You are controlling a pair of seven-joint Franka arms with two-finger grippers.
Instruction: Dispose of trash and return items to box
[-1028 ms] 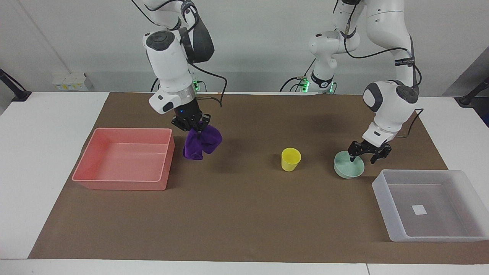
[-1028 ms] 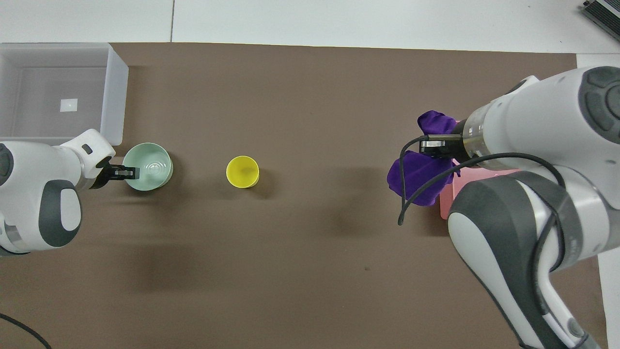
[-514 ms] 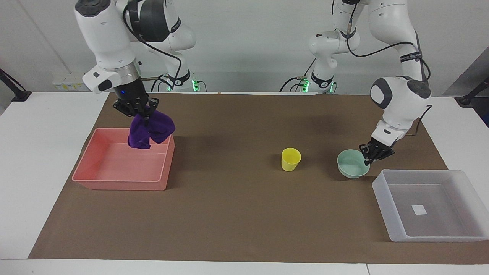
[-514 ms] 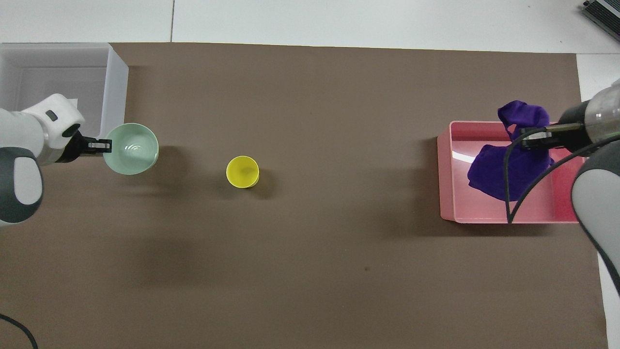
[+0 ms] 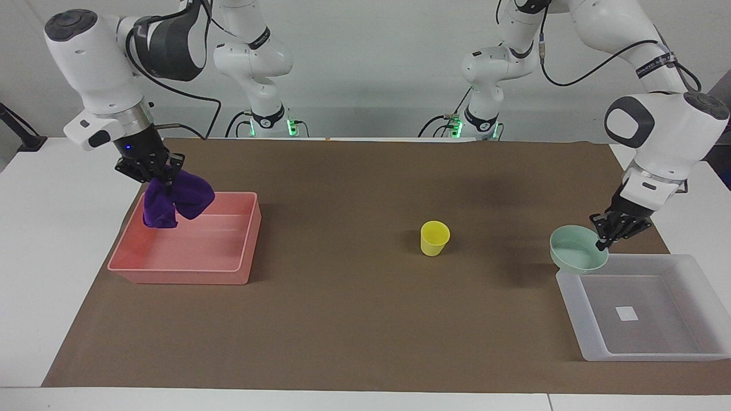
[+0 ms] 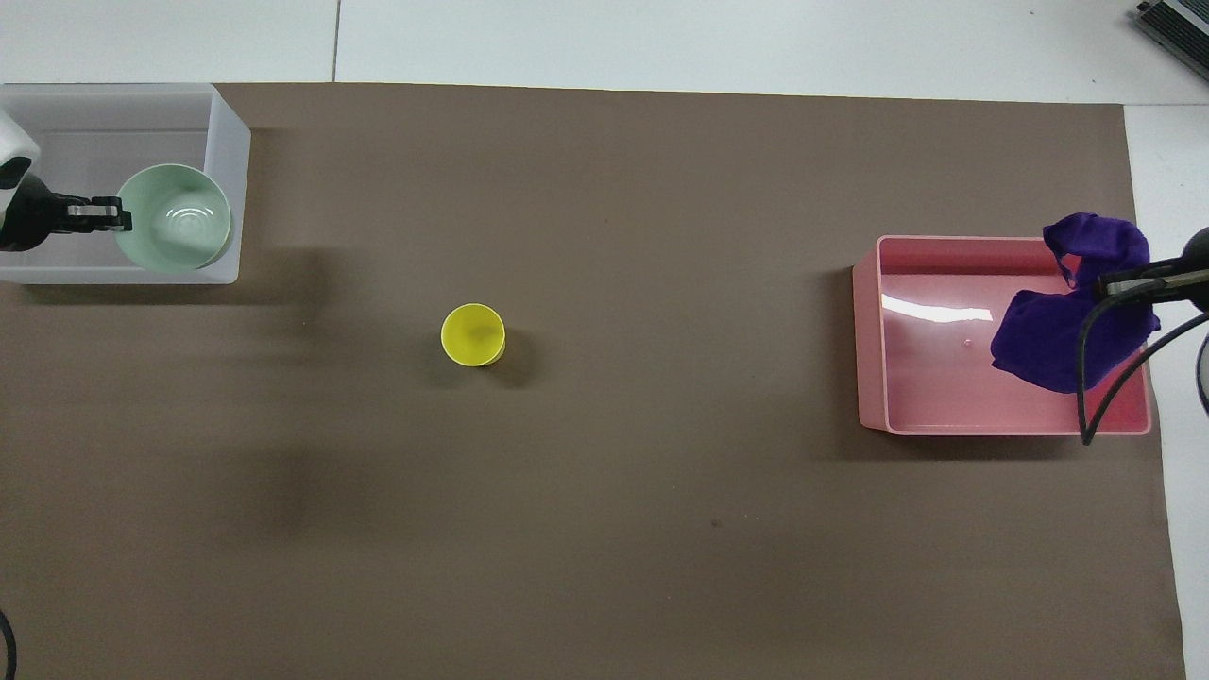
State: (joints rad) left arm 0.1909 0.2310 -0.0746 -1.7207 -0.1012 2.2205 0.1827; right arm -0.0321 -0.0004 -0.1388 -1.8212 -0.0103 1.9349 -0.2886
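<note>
Next, I release the mint-green bowl with my left gripper on the translucent box's bottom (image 6: 131, 209), toward the box's end that faces the pink bin. The bowl is now held above the box's near corner.
My left gripper (image 5: 606, 237) is shut on the rim of the mint-green bowl (image 5: 574, 257) and holds it in the air over the corner of the translucent box (image 5: 578, 319) that lies nearest the robots. In the overhead view the bowl (image 6: 175, 217) hangs over the box (image 6: 227, 170), with the left gripper (image 6: 111, 214) beside it. The yellow cup (image 5: 434, 238) stands upright mid-table, also seen from overhead (image 6: 472, 333). My right gripper (image 5: 151, 171) is shut on the purple cloth (image 5: 174, 200), which hangs over the pink bin (image 5: 177, 277).
A brown mat (image 5: 342, 319) covers the table between the two bins. The pink bin (image 6: 869, 331) holds nothing on its floor; the cloth (image 6: 1058, 335) hangs over its end toward the right arm's side of the table. A white label (image 5: 626, 313) lies on the box floor.
The left gripper lifted the bowl off the mat and carried it over the translucent box. The right gripper carried the purple cloth from beside the pink bin to over it.
</note>
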